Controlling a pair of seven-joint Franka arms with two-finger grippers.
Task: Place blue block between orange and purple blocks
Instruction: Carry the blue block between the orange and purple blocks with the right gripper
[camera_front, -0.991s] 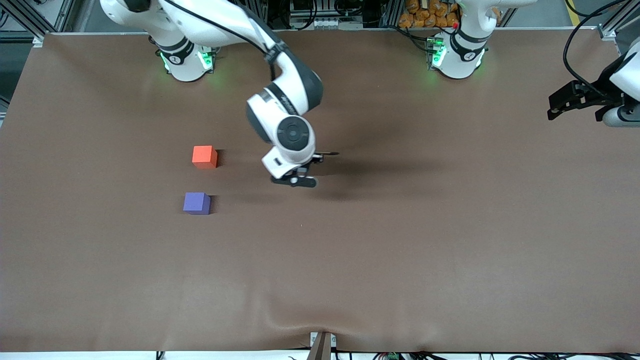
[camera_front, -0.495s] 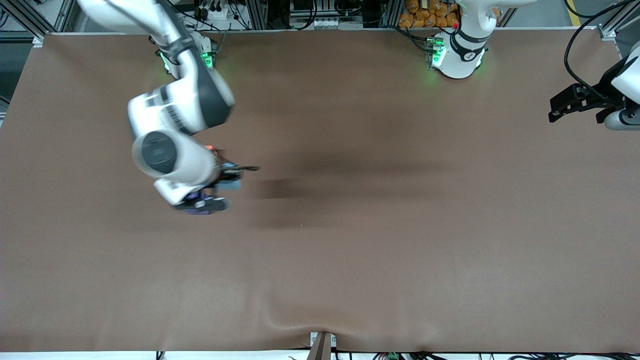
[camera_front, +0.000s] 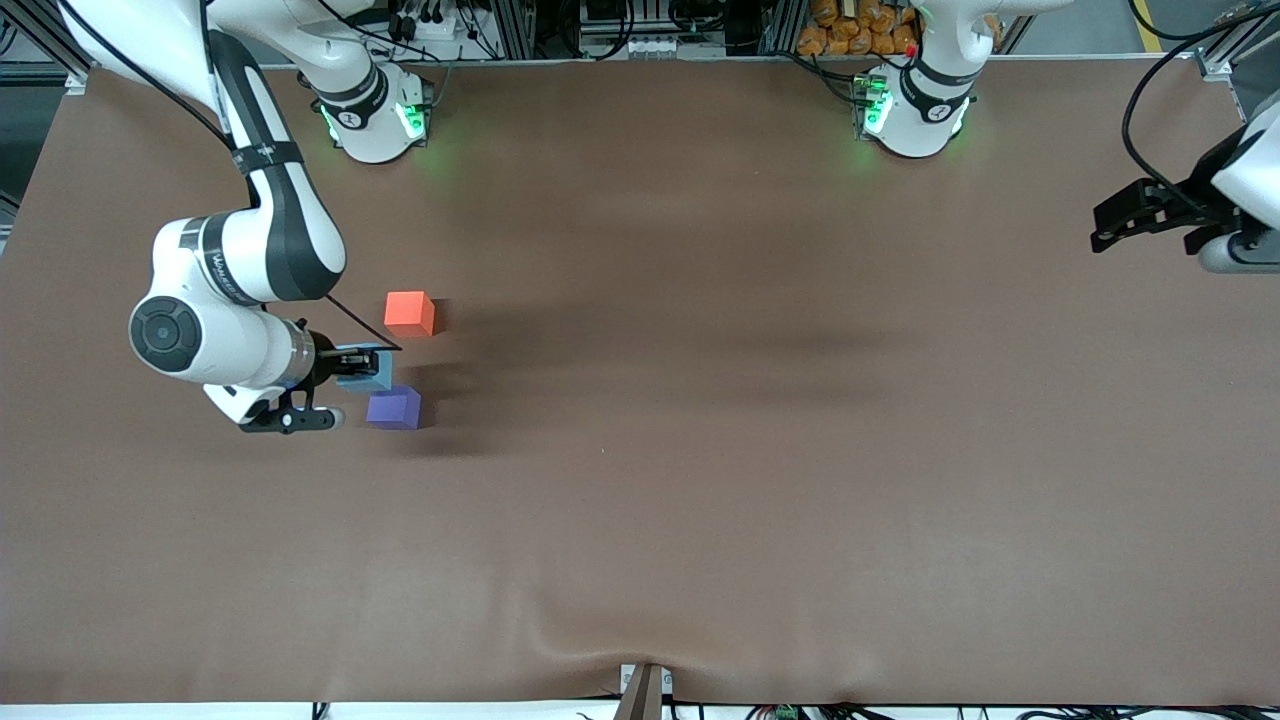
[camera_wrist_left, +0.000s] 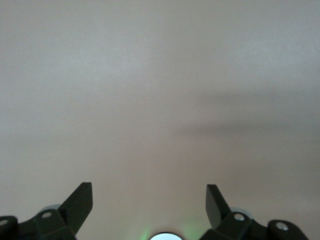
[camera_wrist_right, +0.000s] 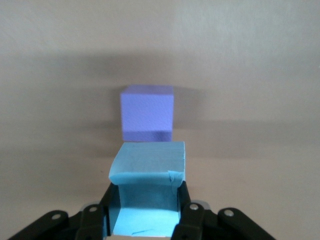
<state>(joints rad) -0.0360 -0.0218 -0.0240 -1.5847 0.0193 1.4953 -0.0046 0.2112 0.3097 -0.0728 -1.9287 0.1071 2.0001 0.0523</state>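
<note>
Next, my right hand releases the blue block, now held well above the table, on the mat (camera_front: 404, 356), against the orange block's side facing the purple block.
My right gripper (camera_front: 350, 366) is shut on the sky-blue block (camera_front: 370, 370), which it holds well above the table, over the gap between the orange block (camera_front: 409, 313) and the purple block (camera_front: 394, 408). In the right wrist view the blue block (camera_wrist_right: 147, 172) fills the space between the fingers (camera_wrist_right: 111, 202), and the purple block (camera_wrist_right: 147, 114) stands just past it. The orange block does not show there. My left gripper (camera_front: 1140, 216) waits open over the table's edge at the left arm's end, and its wrist view shows my left gripper (camera_wrist_left: 148, 199) over bare mat.
The brown mat (camera_front: 700, 450) covers the whole table. The two arm bases (camera_front: 372, 115) (camera_front: 915, 105) stand along the edge farthest from the front camera. A small bracket (camera_front: 643, 688) sits at the nearest edge.
My right arm has swung from the table's middle toward the right arm's end, carrying the blue block to the orange and purple blocks. The left arm has barely moved.
</note>
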